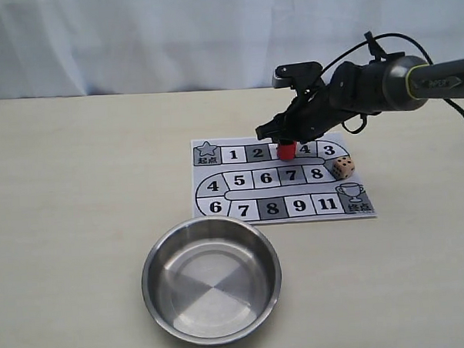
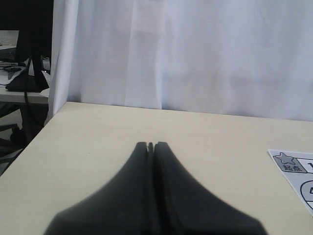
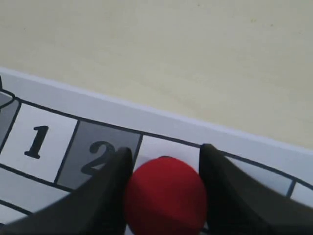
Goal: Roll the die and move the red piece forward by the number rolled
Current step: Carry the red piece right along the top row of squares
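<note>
My right gripper will release the red piece on the next grey square (image 1: pixel 306 150) (image 3: pixel 237 199) along the far row of the board, toward the die.
The red piece (image 1: pixel 286 150) stands on the paper game board (image 1: pixel 217 186), on the square between 2 and 4. My right gripper (image 1: pixel 286 143) reaches in from the right and is shut on it. In the right wrist view both black fingers (image 3: pixel 107 186) press the sides of the red piece (image 3: pixel 165 198), beside the grey square 2, with the right gripper (image 3: pixel 166 150) over the white square. The die (image 1: pixel 343 167) lies at the board's right edge, its dotted faces showing. My left gripper (image 2: pixel 150 145) is shut on nothing above bare table and is out of the exterior view.
A round steel bowl (image 1: pixel 154 258) sits on the table in front of the board, with nothing in it. The board's star corner (image 2: pixel 289 161) shows at the edge of the left wrist view. A white curtain backs the table.
</note>
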`<move>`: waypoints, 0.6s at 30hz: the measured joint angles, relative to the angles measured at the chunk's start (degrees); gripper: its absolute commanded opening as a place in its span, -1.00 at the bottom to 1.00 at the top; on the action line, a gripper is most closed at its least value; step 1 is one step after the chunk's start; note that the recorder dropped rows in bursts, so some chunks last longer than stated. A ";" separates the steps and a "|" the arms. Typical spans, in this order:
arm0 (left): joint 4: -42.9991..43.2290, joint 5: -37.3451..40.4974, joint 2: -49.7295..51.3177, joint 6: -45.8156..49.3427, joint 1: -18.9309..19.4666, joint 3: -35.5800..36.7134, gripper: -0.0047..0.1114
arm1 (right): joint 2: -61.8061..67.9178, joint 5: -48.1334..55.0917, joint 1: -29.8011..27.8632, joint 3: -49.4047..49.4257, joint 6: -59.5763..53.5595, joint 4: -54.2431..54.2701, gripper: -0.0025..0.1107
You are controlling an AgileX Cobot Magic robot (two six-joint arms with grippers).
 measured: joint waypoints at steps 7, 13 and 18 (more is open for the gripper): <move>0.00 0.00 0.00 0.00 0.00 0.00 -0.92 | -0.92 -1.43 0.00 0.76 -0.62 -0.49 -0.89; 0.00 0.00 0.00 0.00 0.00 0.00 -0.92 | -2.72 -3.15 -0.95 0.89 -0.73 -2.31 -0.89; 0.00 0.00 0.00 0.00 0.00 0.00 -0.92 | -2.82 -3.36 -2.98 0.89 -0.62 -2.40 -0.89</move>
